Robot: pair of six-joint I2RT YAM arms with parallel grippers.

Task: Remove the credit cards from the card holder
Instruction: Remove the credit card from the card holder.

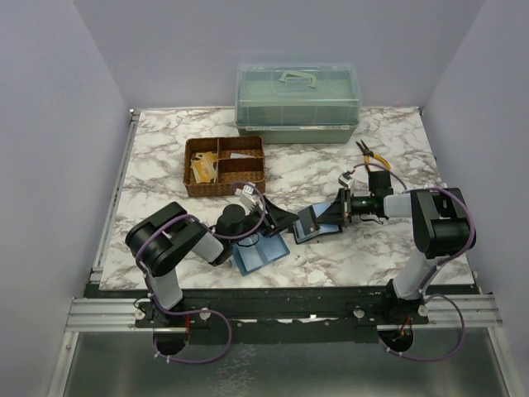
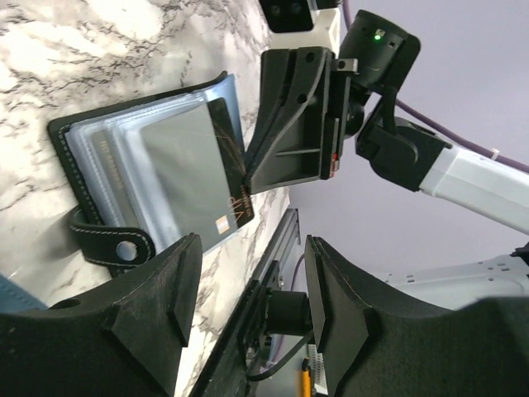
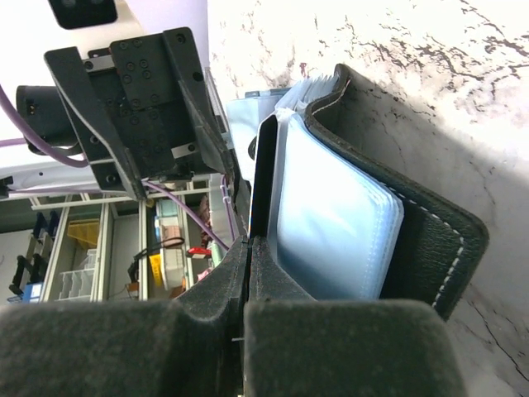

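The clear sleeve tilts up with the credit card. My left gripper needs to hold the sleeve down while my right gripper takes the card's exposed edge (image 2: 228, 149).
The black card holder (image 1: 312, 223) lies open on the marble table between the two arms, its clear sleeves fanned out (image 2: 116, 153) (image 3: 430, 223). A dark credit card (image 2: 194, 161) with a gold chip is partly tucked inside a sleeve, its edge sticking out. My right gripper (image 1: 340, 208) (image 3: 248, 244) is shut on that card's thin edge (image 3: 262, 182). From the left wrist view its black fingers (image 2: 293, 124) reach the card from the right. My left gripper (image 1: 285, 222) (image 2: 252, 302) hangs just left of the holder, open, with nothing between its pads. The holder's snap tab (image 2: 116, 244) sticks out toward it.
A light-blue flat folder (image 1: 258, 252) lies under the left gripper. A brown wicker tray (image 1: 188, 169) with compartments sits behind it. A translucent green box (image 1: 297, 103) stands at the back. Yellow-handled pliers (image 1: 369, 153) lie at the right rear. The metal rail (image 1: 281, 310) borders the near edge.
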